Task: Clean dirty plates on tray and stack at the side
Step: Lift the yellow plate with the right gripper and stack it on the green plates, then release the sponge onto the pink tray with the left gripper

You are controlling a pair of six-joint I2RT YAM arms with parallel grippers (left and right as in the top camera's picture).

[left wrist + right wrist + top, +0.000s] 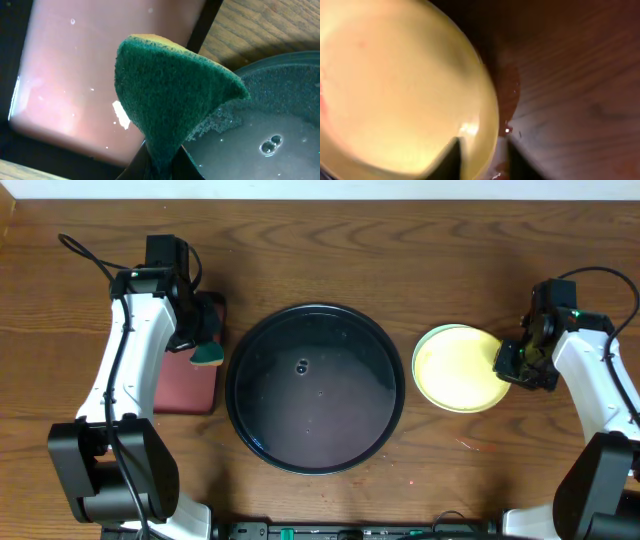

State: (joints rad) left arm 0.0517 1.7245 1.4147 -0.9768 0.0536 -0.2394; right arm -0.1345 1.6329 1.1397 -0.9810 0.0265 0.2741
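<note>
My left gripper is going to release the green sponge near the middle of the reddish-brown tray (191,347) (126,59), a little toward the black tray.
The black tray (320,412) sits mid-table, wet and with no plates on it; it also shows in the left wrist view (285,105). A yellow plate (455,368) lies to its right on a pale green plate whose rim (430,337) peeks out. My right gripper (508,362) straddles the yellow plate's right rim and is opening; the wrist view shows the plate (395,85) between the fingers (484,155). My left gripper (205,345) is shut on a green sponge (165,85), held over the small reddish-brown tray.
The reddish-brown rectangular tray (185,385) lies left of the black tray, also in the left wrist view (75,75). Small red smears mark the wood in front of the plates (470,445). Bare wooden table surrounds everything.
</note>
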